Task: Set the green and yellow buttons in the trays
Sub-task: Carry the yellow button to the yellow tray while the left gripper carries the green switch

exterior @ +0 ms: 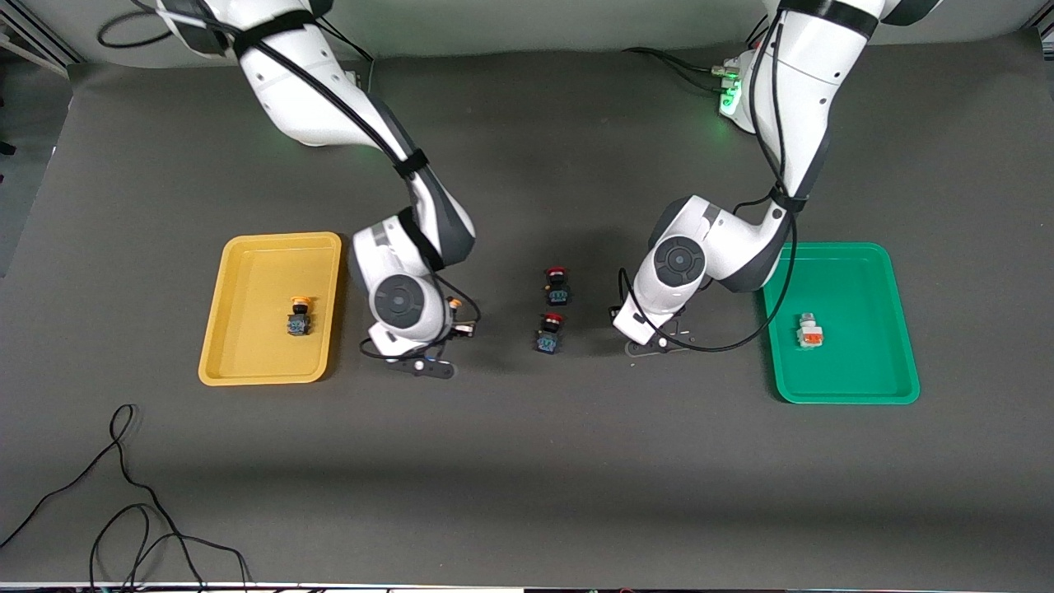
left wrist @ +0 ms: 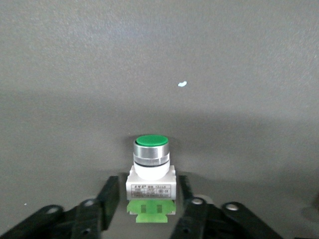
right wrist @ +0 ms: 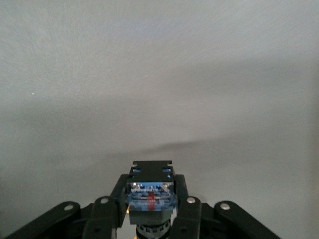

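My right gripper is to let go of the button with the black body in between the yellow-capped button and the yellow tray's outer rim [exterior: 258, 326].
My left gripper [exterior: 652, 344] is down at the table, open. Its fingers [left wrist: 112, 191] flank a white button with a round green cap [left wrist: 151, 169], with thin gaps on both sides; in the left wrist view the gripper [left wrist: 149, 188] straddles it. My right gripper [exterior: 449, 333] is shut on a black-bodied button [right wrist: 151, 196] and holds it above the table beside the yellow tray [exterior: 247, 272]. The button's orange cap [exterior: 454, 304] shows by the hand. Another yellow-capped button [exterior: 299, 317] lies in the yellow tray. A white button with an orange face [exterior: 809, 331] lies in the green tray [exterior: 856, 280].
Two black buttons with red caps [exterior: 557, 286] [exterior: 550, 332] stand on the dark mat between the grippers. A loose black cable [exterior: 123, 494] lies near the front edge at the right arm's end.
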`<state>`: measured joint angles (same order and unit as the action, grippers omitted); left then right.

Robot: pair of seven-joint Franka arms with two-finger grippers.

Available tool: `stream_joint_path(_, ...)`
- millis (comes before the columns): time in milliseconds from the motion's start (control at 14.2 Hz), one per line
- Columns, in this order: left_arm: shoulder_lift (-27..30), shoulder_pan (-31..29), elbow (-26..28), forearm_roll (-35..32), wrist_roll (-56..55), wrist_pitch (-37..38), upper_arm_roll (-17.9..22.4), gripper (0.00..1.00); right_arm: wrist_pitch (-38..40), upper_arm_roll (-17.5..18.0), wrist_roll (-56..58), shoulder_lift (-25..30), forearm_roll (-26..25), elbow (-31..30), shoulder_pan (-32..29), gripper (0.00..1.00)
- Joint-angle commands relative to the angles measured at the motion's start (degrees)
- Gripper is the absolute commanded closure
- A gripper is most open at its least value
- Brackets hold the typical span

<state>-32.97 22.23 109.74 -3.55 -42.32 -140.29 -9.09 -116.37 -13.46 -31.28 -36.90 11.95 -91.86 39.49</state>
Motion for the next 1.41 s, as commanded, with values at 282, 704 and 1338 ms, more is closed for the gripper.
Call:
stream_joint_path(282, 7.47, -0.86, -6.46, -0.24, -2.77, 14.92, 0.30, 0.91, 20.73, -9.64, 25.78, 13.78, -0.43, -0.60, -7.66, 1.00)
stream_joint_path(704, 15.38, -14.73, -6.12, 1.26, 14.24, 27.42, -0.23, 0.94, 11.73, -21.96, 48.66, 14.14, -0.70, -11.21, -8.11, 1.00)
stream_joint_path(1338, 14.87, -37.68, 2.91, 0.12, 49.86, 16.77, 0.30, 0.94, -20.80, -21.44, 54.65, 9.22, 0.44, -29.94, -9.60, 1.00)
